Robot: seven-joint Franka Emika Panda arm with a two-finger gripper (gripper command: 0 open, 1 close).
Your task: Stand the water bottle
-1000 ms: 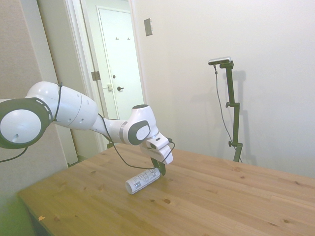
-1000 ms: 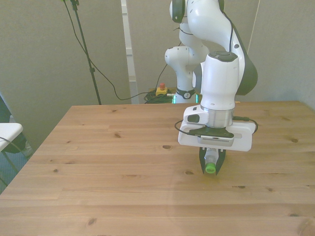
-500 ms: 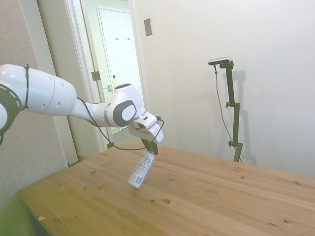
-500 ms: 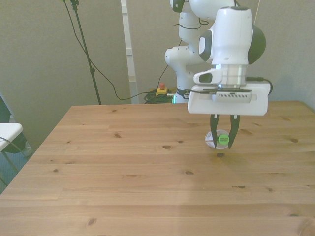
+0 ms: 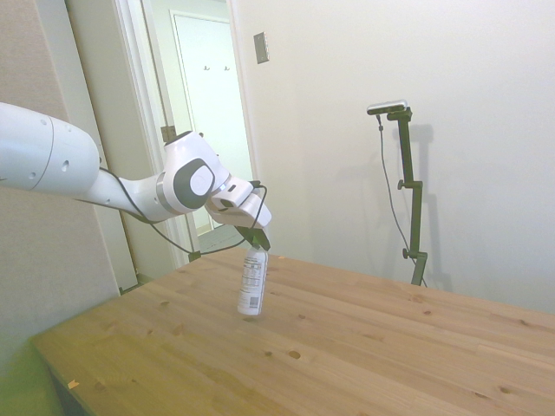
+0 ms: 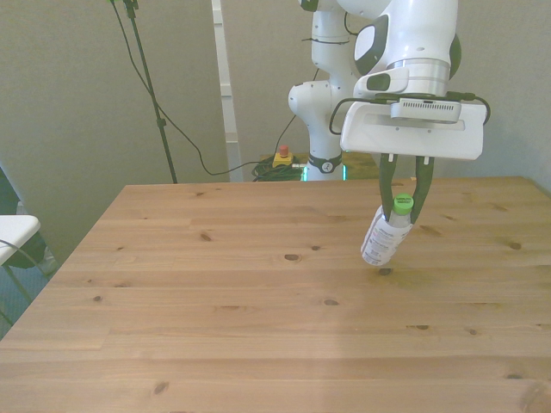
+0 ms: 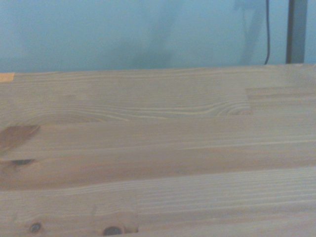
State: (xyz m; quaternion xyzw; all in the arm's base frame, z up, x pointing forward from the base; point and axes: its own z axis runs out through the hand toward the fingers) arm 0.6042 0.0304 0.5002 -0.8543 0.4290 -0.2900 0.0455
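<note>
Next, I release the water bottle from my gripper on the table (image 6: 372,295), setting it just in front of the dark knot that is below the bottle's base.
The water bottle (image 5: 251,282) (image 6: 384,236) is a slim plastic bottle with a white printed label and a green cap. It hangs almost upright, slightly tilted, with its base at or just above the wooden table (image 5: 364,347) (image 6: 215,292). My gripper (image 5: 255,245) (image 6: 403,204) is shut on the bottle's neck, its dark fingers on either side of the green cap. In the front view the bottle is right of centre, its base leaning toward the front view's left. The wrist view holds table planks (image 7: 158,148) and the wall beyond them; the bottle is out of it.
A dark knot (image 6: 293,256) marks the wood to the front view's left of the bottle. A white chair edge (image 6: 13,231) pokes in at the front view's far left. A doorway (image 5: 204,130) stands behind the arm in the side view.
The gripper has lifted and swung the bottle from lying on the table, through a steep tilt, to nearly upright. The arm has drawn back toward the table's far edge.
</note>
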